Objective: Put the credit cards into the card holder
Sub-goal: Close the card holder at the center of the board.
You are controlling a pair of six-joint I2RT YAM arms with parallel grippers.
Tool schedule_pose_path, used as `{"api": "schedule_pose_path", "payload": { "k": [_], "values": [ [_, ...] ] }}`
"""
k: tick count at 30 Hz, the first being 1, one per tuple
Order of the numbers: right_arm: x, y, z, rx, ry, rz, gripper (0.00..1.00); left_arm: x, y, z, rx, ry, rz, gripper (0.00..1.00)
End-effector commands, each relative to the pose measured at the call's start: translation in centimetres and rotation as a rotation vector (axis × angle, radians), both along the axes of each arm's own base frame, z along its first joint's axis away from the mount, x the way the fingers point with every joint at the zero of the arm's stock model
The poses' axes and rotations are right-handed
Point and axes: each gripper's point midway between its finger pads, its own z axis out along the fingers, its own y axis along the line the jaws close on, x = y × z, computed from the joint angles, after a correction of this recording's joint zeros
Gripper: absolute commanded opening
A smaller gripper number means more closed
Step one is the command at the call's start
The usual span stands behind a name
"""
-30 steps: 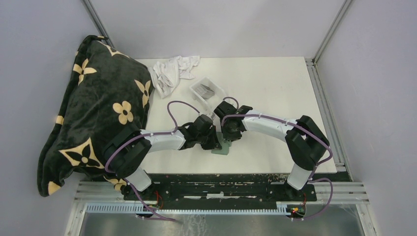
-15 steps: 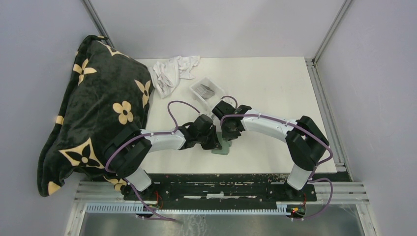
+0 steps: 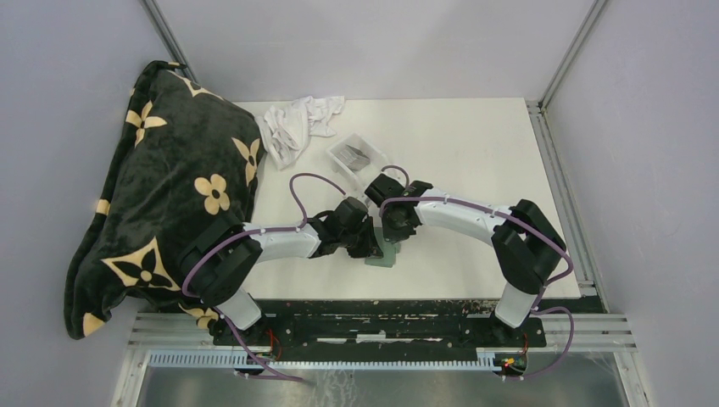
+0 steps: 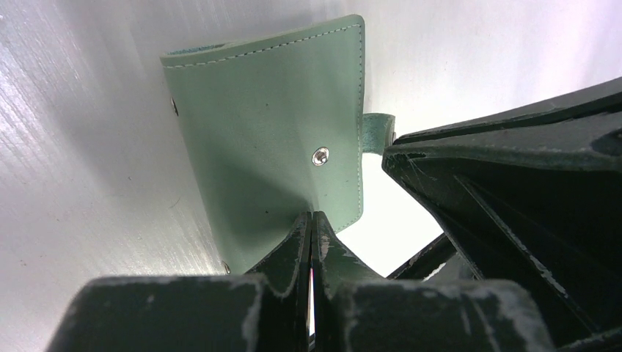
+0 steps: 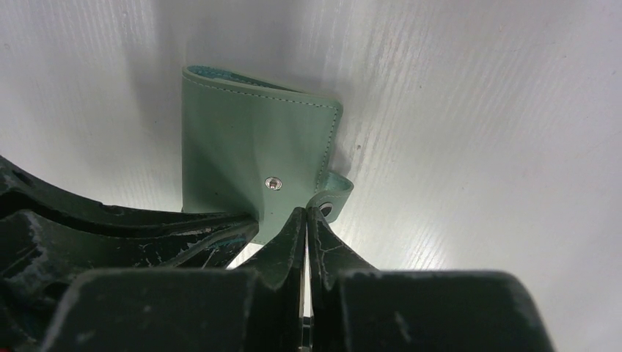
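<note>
I have just the tab's tip pinched in my right gripper, short of the snap stud, so I should grip the tab deeper and pull it over the snap stud (image 5: pixel 273 183).
The card holder (image 3: pixel 381 257) is a grey-green folded wallet lying shut on the white table near the front edge. It fills the left wrist view (image 4: pixel 279 132) and the right wrist view (image 5: pixel 249 139), with its snap stud and loose tab (image 5: pixel 331 198) showing. My left gripper (image 4: pixel 312 216) is shut, its tips touching the holder's near edge. My right gripper (image 5: pixel 306 211) is shut, its tips against the holder beside the tab. Both grippers meet over it in the top view. The credit cards (image 3: pixel 356 156), dark grey, lie in a clear tray behind the grippers.
The clear plastic tray (image 3: pixel 379 153) stands just behind the right wrist. A crumpled white cloth (image 3: pixel 297 123) lies at the back left. A large dark flowered blanket (image 3: pixel 169 195) covers the table's left side. The right arm's fingers (image 4: pixel 513 191) crowd the left wrist view.
My right gripper has edged slightly left and back over the card holder. The left arm and the holder have not visibly moved.
</note>
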Motion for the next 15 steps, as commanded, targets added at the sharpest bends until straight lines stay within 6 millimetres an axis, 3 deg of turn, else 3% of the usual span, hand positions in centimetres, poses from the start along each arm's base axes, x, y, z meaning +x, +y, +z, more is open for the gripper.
{"api": "schedule_pose_path", "payload": {
  "k": [1, 4, 9, 15],
  "values": [
    [1.06, 0.53, 1.41, -0.002, -0.05, 0.003, 0.05, -0.45, 0.47, -1.17, 0.055, -0.005, -0.046, 0.03],
    [1.11, 0.47, 1.76, -0.011, -0.06, 0.008, 0.09, -0.5, 0.47, -1.24, 0.056, -0.004, -0.048, 0.03],
    [1.14, 0.57, 1.75, -0.021, -0.057, 0.012, 0.3, -0.51, 0.42, -1.26, 0.053, -0.003, -0.048, 0.03],
    [1.13, 0.82, 1.54, -0.029, -0.054, 0.018, 0.34, -0.65, 0.56, -1.21, 0.053, -0.003, -0.047, 0.03]
  ]
}}
